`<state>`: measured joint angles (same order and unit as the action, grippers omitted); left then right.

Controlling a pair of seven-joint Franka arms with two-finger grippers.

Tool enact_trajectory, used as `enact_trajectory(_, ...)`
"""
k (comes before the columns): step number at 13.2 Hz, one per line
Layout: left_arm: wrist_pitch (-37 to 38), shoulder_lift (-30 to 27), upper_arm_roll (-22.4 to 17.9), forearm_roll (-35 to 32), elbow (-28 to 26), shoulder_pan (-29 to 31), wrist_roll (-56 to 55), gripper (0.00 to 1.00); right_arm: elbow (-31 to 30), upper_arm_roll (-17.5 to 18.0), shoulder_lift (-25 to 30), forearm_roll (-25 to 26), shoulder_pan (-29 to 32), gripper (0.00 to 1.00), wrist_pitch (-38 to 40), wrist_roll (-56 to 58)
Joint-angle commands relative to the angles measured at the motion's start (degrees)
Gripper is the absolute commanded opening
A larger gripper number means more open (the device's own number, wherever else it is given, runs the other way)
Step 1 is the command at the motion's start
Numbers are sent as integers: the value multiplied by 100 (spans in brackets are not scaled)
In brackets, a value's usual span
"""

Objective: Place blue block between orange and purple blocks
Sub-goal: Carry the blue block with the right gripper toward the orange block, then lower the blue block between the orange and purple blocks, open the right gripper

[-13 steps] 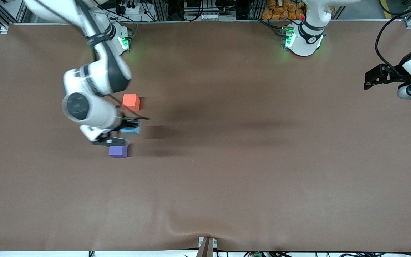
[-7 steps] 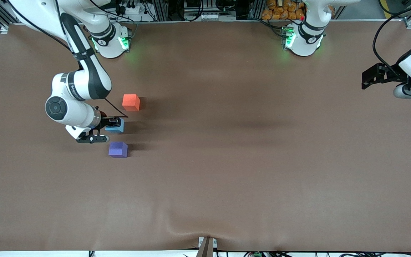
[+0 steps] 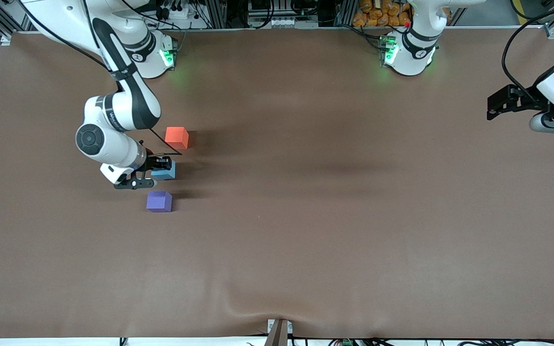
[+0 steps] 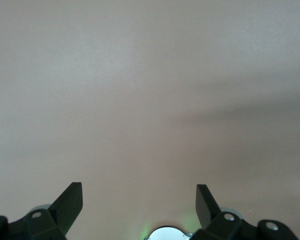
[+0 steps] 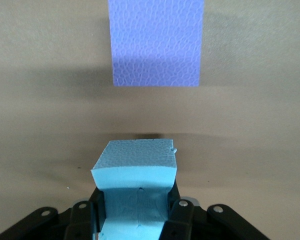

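Next, I set the light blue block down with my right gripper between the purple block and the orange block [image 3: 169, 167] [image 5: 132, 182], closer to the orange one. The light blue block is now low over the brown cloth.
The light blue block [image 3: 167, 173] sits between the fingers of my right gripper [image 3: 157, 166], which is shut on it. It is low over the brown cloth, in the gap between the orange block [image 3: 177, 137] and the purple block [image 3: 159, 201]. In the right wrist view the blue block [image 5: 135, 162] fills the right gripper [image 5: 136, 202], with the purple block [image 5: 156, 42] just ahead of it. My left gripper [image 3: 498, 105] waits open over the left arm's end of the table. In the left wrist view the left gripper [image 4: 138, 200] holds nothing.
The brown cloth [image 3: 330, 216] covers the whole table. The two arm bases [image 3: 149, 53] [image 3: 409, 53] stand at its edge farthest from the front camera. A small bracket [image 3: 279, 331] sticks up at the edge nearest that camera.
My right gripper carried the blue block toward the right arm's end, then back a little toward the gap between orange and purple. The left gripper shifted slightly early on and has stayed put since.
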<state>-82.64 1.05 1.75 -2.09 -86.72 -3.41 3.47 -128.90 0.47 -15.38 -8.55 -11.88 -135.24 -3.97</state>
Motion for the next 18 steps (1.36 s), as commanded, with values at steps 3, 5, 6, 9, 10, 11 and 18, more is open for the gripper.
enact_trajectory(3, 11, -17, 18, -99, 67, 16, 75, 100, -267, 15, -26, -121, -42, 0, -389, 116)
enact_trajectory(5, 11, -17, 18, -99, 59, 16, 75, 100, -363, 15, -106, -121, -129, 0, -678, 116)
enact_trajectory(6, 11, -17, 18, -99, 67, 25, 75, 100, -364, 15, -123, -121, -156, 0, -705, 107)
enact_trajectory(9, 11, -17, 18, -99, 67, 34, 75, 100, -364, 15, -220, -121, -156, 0, -714, 107)
enact_trajectory(10, 11, -9, 18, -99, 67, 34, 83, 100, -364, 15, -255, -130, -156, 0, -741, 98)
enact_trajectory(11, 11, -17, 18, -99, 59, 34, 83, 100, -355, 15, -273, -130, -148, 8, -732, 90)
enact_trajectory(18, 11, -17, 18, -99, 67, 43, 83, 100, 862, -3, -89, -147, 19, 100, 1030, 125)
